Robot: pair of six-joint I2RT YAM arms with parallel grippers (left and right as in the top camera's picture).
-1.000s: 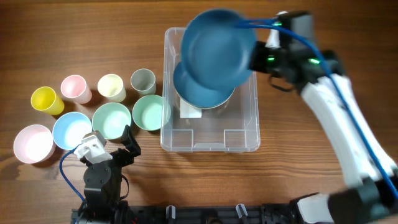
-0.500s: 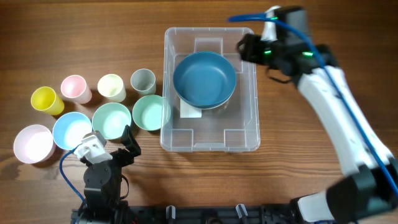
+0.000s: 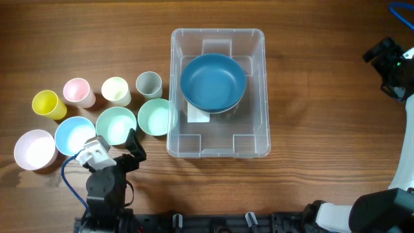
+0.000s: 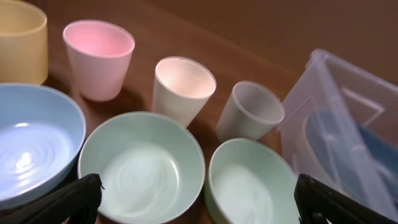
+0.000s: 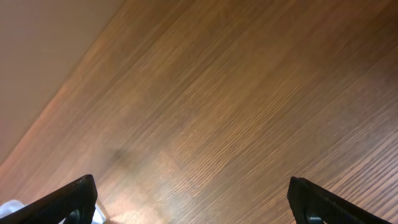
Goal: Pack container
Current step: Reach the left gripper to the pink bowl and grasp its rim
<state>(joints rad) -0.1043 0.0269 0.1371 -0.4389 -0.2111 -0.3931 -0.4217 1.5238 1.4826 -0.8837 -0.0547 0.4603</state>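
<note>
Next, my left gripper grips the near rim (image 3: 21, 162) of the pink bowl, away from the light blue bowl.
The clear container (image 3: 173, 90) stands at mid-table with dark blue bowls (image 3: 212, 81) nested inside it, over a white label. Its corner (image 4: 323, 106) shows at the right of the left wrist view. My left gripper (image 3: 113, 147) rests open near the front edge, just short of two pale green bowls (image 4: 142, 163) (image 4: 252, 183), with nothing between its fingers. Far off at the table's right edge, my right gripper (image 3: 381, 55) is open. In the right wrist view its jaws (image 5: 193, 199) frame only bare wood.
Left of the container stand a grey cup (image 3: 149, 84), a cream cup (image 3: 116, 90), a pink cup (image 3: 77, 92) and a yellow cup (image 3: 48, 103). In front of them lie a light blue bowl (image 3: 75, 134) and a pink bowl (image 3: 35, 149).
My right gripper has opened and let go of a blue bowl, which now lies nested in the container. The right arm has swung away to the right edge. The left arm has not moved.
</note>
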